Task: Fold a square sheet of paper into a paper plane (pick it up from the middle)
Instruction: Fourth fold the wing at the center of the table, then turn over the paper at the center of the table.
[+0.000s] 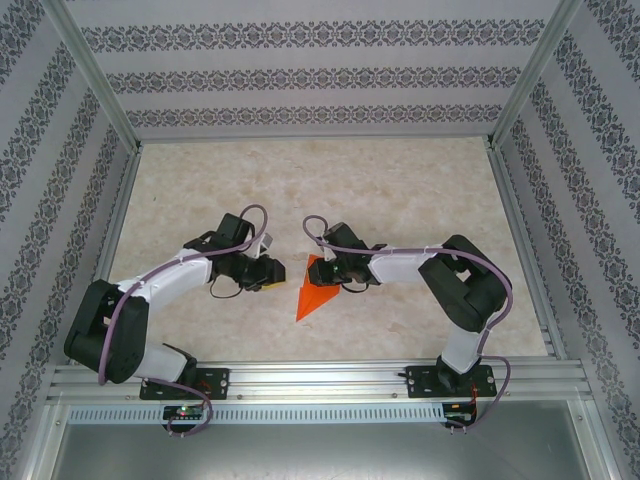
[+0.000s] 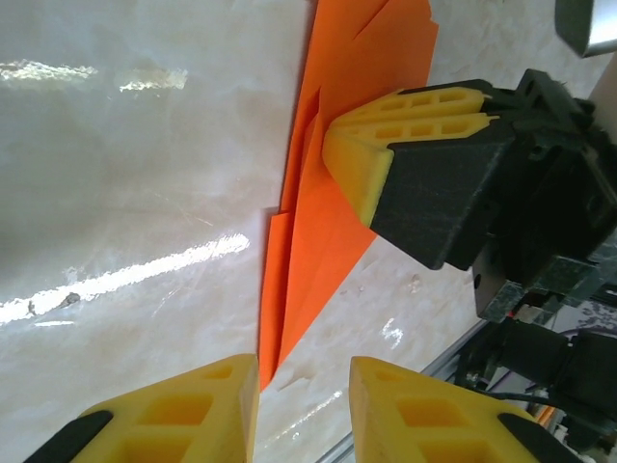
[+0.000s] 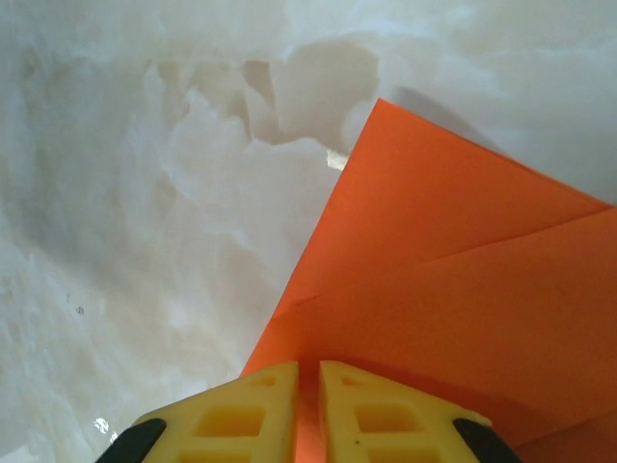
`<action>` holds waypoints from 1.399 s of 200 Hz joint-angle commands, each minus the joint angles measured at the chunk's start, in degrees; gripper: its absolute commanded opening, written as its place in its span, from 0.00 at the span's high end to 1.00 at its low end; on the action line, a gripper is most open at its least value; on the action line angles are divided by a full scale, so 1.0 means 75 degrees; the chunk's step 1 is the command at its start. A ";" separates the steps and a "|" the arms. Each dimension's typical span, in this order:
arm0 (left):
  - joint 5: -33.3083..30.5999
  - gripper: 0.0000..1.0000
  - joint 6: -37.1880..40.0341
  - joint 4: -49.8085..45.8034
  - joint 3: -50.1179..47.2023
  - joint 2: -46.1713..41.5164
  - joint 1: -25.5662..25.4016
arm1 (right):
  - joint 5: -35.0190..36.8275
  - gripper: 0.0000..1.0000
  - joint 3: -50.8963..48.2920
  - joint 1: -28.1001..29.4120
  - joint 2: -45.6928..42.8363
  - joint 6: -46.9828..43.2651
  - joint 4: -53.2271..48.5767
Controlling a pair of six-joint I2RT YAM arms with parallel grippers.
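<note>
The robot's right gripper alone holds the plane's top flap down, so the left gripper should pinch the plane's long edge (image 2: pixel 280 224) before the right gripper moves away.
The square sheet of paper lies on the table folded into a narrow orange paper plane (image 1: pixel 315 290), its point toward the near edge. My right gripper (image 1: pixel 335 272) comes down on the wide end from the right. In the right wrist view its yellow fingers (image 3: pixel 260 415) stand almost together, a thin strip of the plane (image 3: pixel 463 280) between them. My left gripper (image 1: pixel 272 270) sits just left of the plane. In the left wrist view its tips (image 2: pixel 304 371) are apart over bare table, with the plane's point (image 2: pixel 328 222) at the left finger's inner edge and the right gripper (image 2: pixel 362 145) resting on the paper.
A pale marbled tabletop (image 1: pixel 330 180) stretches behind the arms, bounded by patterned walls. An aluminium rail (image 1: pixel 320 380) carrying both arm bases runs along the near edge. Cables loop off both wrists close to the paper.
</note>
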 commanded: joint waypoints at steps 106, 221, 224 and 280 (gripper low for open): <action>-0.0977 0.67 0.0607 -0.0360 0.1380 0.1294 -0.1242 | 0.2332 0.53 -0.2590 -0.0120 -0.3926 0.3406 -0.0230; -0.1708 0.83 0.1115 -0.0555 0.2156 0.2615 -0.1758 | 0.1468 0.54 -0.2878 -0.0029 -0.3368 0.4346 0.1196; -0.1718 0.83 0.1121 -0.0559 0.2162 0.2627 -0.1755 | 0.1450 0.54 -0.2848 -0.0035 -0.3311 0.4367 0.1200; -0.1669 0.83 0.1144 -0.0443 0.2133 0.2900 -0.1767 | 0.1246 0.56 -0.2515 0.0006 -0.2522 0.4376 0.1332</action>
